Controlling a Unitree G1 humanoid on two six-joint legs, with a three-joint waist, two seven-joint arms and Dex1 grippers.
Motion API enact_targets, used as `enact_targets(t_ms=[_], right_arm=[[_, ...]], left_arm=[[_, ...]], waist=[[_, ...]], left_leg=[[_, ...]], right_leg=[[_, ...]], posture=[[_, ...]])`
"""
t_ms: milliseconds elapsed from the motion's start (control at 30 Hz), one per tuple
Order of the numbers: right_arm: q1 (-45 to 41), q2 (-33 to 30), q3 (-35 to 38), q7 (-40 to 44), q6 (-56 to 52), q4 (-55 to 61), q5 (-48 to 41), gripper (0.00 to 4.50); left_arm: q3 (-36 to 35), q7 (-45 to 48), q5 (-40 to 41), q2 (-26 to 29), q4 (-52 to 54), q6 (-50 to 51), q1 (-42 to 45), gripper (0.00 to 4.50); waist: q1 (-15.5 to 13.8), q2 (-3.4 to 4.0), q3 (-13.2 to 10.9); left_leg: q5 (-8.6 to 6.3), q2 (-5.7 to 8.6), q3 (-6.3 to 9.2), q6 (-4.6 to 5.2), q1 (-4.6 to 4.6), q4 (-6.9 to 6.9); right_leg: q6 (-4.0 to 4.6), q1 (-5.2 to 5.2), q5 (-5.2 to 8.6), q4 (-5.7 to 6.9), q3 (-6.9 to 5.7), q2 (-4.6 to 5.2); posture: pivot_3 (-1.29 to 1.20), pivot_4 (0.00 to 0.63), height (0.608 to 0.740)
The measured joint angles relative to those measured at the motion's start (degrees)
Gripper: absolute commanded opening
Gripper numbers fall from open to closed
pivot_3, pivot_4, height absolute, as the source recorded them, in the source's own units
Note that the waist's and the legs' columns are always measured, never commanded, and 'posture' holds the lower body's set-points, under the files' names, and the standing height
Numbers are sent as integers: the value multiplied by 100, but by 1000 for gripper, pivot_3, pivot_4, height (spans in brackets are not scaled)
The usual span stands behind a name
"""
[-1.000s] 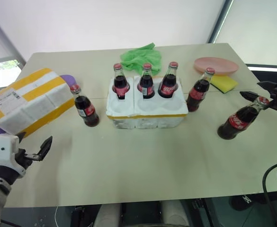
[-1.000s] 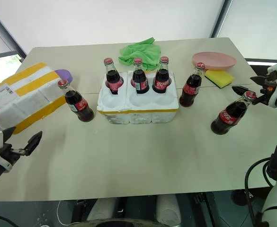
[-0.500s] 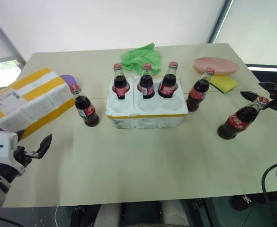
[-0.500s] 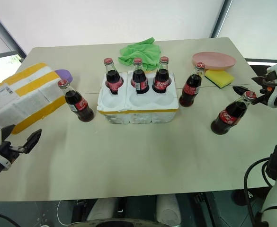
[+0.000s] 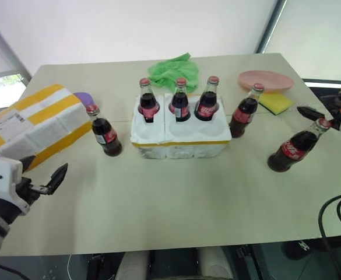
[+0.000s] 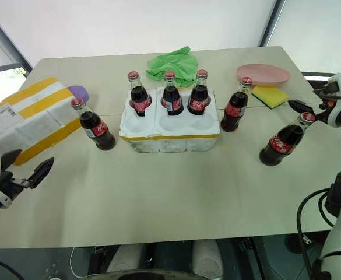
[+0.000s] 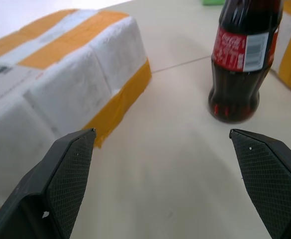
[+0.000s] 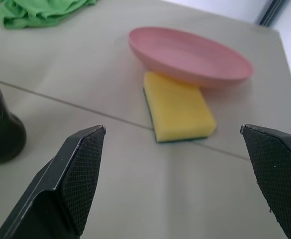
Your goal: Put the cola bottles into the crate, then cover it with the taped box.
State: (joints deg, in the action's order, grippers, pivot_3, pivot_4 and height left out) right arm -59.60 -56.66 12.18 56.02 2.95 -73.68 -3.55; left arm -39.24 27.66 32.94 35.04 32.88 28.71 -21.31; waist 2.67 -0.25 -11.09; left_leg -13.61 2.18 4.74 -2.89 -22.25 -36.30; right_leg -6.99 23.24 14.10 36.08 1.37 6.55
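Note:
Next, my left gripper closes on the red label (image 5: 107, 137) (image 7: 242, 51) of the cola bottle that stands between the taped box and the white foam crate.
The white foam crate (image 5: 179, 140) with its yellow band stands mid-table. Three cola bottles (image 5: 180, 100) fill its back row of holes; the front holes are empty. Loose bottles stand on the table to its left (image 5: 104, 133), close by its right side (image 5: 245, 112), and far right (image 5: 295, 147). At the left lies the taped box (image 5: 33, 122), tilted. My left gripper (image 5: 42, 172) hovers open near the table's front left, in front of the taped box (image 7: 50, 84) and a bottle (image 7: 242, 59). My right gripper (image 6: 313, 99) is open just above and behind the far-right bottle's cap.
A green cloth (image 5: 171, 69) lies behind the crate. A pink plate (image 8: 190, 55) and a yellow sponge (image 8: 180, 107) sit at the back right. A purple object (image 5: 83, 97) pokes out from under the taped box. Bare tabletop spreads in front of the crate.
My left gripper has risen slightly. Bottles, crate and taped box have not moved.

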Motion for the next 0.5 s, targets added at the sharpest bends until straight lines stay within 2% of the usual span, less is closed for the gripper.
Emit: enact_targets(t_ms=[200,500], right_arm=[[-704,-8,-2,186,-100,-49,8,4451],[-2123,2,-40,1433,-604,-6,-18,4451]], left_arm=[[4,75,38,96,20,41,115,4500],[63,243,6,299,-212,57,468,4500]], waist=[[-3,0,0],[-2,1,-1]], left_leg=[[0,0,0,0,0,2],[0,0,0,0,-4,8]], right_leg=[[0,1,0,-1,0,-1],[0,9,1,-3,0,-2]], posture=[[0,150,740],[0,150,740]])
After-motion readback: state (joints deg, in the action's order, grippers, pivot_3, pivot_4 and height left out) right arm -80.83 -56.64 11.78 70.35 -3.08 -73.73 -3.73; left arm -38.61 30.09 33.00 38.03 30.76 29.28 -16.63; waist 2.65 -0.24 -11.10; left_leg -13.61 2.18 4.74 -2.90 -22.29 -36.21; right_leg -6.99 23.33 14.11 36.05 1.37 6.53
